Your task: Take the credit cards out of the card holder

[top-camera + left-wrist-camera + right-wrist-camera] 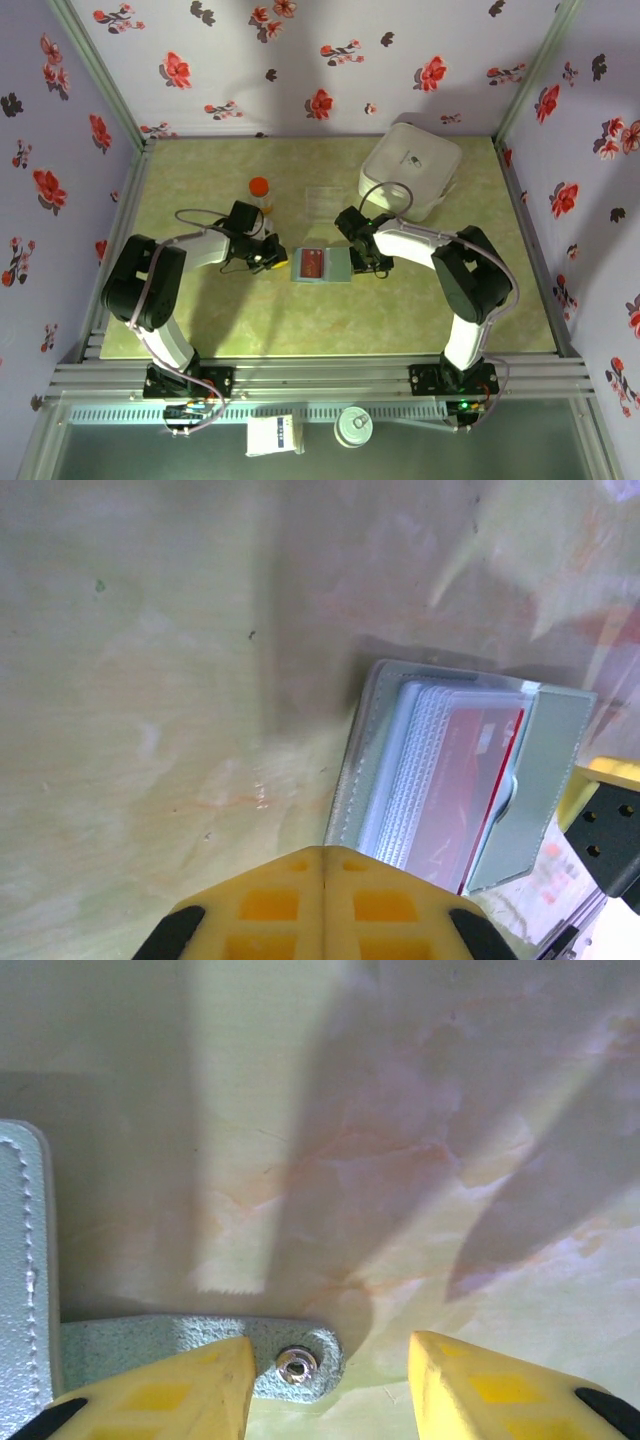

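Observation:
Only the red credit card's edge is out of the clear sleeves, so my left gripper needs to pinch the sleeves' ribbed side (408,780) before my right gripper pulls that edge.
The grey-blue card holder (322,265) lies open on the table between my two grippers. A red credit card (311,264) shows in its left panel. In the left wrist view the card holder (375,750) has ribbed clear sleeves with the red credit card (480,770) inside them, beside the open grey flap. My left gripper (322,865) is shut with nothing in it, its tip at the holder's near edge. My right gripper (330,1350) stands open on the holder's right side. The snap tab (295,1365) of the holder's strap lies between its fingers, beside the left fingertip (200,1385).
A large white rounded case (410,170) sits at the back right, with a clear plastic box (325,197) to its left. An orange-capped bottle (260,190) stands behind the left gripper. Floral walls enclose the table on three sides.

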You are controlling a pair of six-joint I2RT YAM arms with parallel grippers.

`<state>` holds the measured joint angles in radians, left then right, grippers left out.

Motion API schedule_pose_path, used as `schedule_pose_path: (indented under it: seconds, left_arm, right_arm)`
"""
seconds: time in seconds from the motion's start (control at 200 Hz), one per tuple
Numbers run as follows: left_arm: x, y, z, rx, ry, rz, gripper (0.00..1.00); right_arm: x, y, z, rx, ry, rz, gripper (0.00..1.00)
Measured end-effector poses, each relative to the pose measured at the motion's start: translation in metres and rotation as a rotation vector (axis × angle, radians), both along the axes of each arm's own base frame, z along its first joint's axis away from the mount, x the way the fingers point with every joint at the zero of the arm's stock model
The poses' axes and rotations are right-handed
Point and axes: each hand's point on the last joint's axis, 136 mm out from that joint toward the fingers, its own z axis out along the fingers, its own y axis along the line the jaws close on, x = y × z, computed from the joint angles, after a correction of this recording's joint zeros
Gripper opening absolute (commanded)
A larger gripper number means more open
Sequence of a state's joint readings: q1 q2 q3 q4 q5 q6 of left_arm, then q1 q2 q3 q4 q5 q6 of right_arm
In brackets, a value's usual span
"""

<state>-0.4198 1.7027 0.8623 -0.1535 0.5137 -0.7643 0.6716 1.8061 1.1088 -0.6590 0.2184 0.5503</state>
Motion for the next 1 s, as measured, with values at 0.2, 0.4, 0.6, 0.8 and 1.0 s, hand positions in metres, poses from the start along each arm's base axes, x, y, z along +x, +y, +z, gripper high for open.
schedule_pose_path:
  seconds: [0.2, 0.4, 0.6, 0.8, 1.0]
  left_arm:
    - [0.005, -0.001, 0.011, -0.013, -0.033, 0.016, 0.00]
    - [0.006, -0.002, 0.011, -0.022, -0.035, 0.026, 0.00]
    - [0.004, -0.009, 0.013, -0.032, -0.038, 0.017, 0.00]
    - [0.000, -0.032, 0.015, -0.043, -0.048, -0.033, 0.00]
    - [0.005, -0.043, 0.016, -0.050, -0.050, -0.042, 0.09]
  right_arm:
    - [-0.003, -0.002, 0.016, 0.008, -0.010, 0.001, 0.46]
    - [0.007, 0.016, 0.053, 0.056, -0.075, 0.025, 0.46]
    - [0.012, 0.048, 0.080, 0.108, -0.122, 0.079, 0.46]
    - [0.008, 0.081, 0.066, 0.198, -0.075, 0.117, 0.49]
    - [0.002, 0.081, 0.042, 0.255, -0.020, 0.078, 0.59]
